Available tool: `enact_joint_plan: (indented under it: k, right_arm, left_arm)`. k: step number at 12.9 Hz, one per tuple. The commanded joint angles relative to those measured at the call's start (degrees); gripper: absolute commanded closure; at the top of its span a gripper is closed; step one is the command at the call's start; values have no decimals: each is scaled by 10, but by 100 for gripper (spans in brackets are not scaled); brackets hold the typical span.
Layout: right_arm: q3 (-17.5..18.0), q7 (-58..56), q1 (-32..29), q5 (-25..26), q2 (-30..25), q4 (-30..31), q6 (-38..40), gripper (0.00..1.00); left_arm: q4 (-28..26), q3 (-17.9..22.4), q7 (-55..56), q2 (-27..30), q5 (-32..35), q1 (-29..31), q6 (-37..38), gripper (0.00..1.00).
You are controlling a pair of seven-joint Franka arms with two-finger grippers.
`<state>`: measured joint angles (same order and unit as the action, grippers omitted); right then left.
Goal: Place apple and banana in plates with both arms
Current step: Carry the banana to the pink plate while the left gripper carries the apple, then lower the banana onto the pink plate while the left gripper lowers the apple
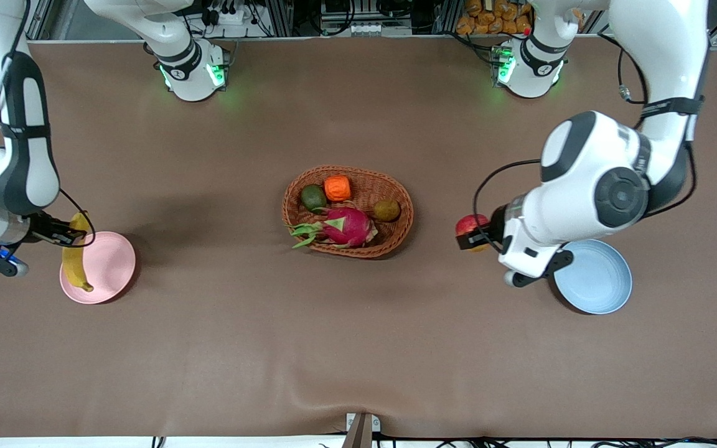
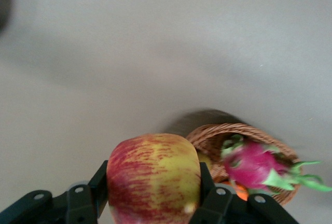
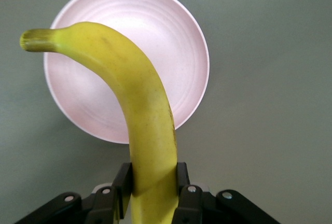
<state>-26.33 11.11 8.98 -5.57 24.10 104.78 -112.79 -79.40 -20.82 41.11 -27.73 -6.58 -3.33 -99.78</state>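
I will set the yellow banana, which now hangs over the pale pink plate, down with my right gripper on the pale pink plate's side (image 1: 83, 269) (image 3: 154, 59) that is away from the wicker basket.
My left gripper (image 1: 472, 237) is shut on the red and yellow apple (image 1: 469, 225), held in the air between the wicker basket and the light blue plate (image 1: 601, 280). In the left wrist view the apple (image 2: 154, 178) sits between my black fingers (image 2: 98, 182). My right gripper (image 1: 69, 233) is shut on the yellow banana (image 1: 76, 256), which hangs over the pale pink plate (image 1: 109, 267). In the right wrist view the banana (image 3: 136, 105) runs across the pink plate (image 3: 171, 42).
An oval brown wicker basket (image 1: 396, 233) stands mid-table with a pink dragon fruit (image 1: 346, 227), an orange ridged fruit (image 1: 337, 188), a green fruit (image 1: 313, 198) and a brown fruit (image 1: 387, 210). The basket also shows in the left wrist view (image 2: 218, 136).
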Motion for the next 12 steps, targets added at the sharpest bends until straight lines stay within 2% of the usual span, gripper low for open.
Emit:
enact_joint_plan:
  k: [1, 7, 10, 12]
  right_arm:
    - [8, -13, -17, -1, 30, -5, -29, 81]
    - [10, -13, -17, -9, 58, -5, -69, 81]
    - [11, -14, -17, -9, 64, -6, -91, 79]
    - [11, -14, -17, -9, 65, -6, -93, 78]
  left_arm:
    - [-17, -5, -68, 15, -10, 29, 25, 100]
    - [-40, -1, -219, 7, -4, 104, 23, 100]
    - [-40, 1, -255, 0, 50, 119, 20, 100]
    - [-41, 1, -256, -7, 53, 120, 13, 100]
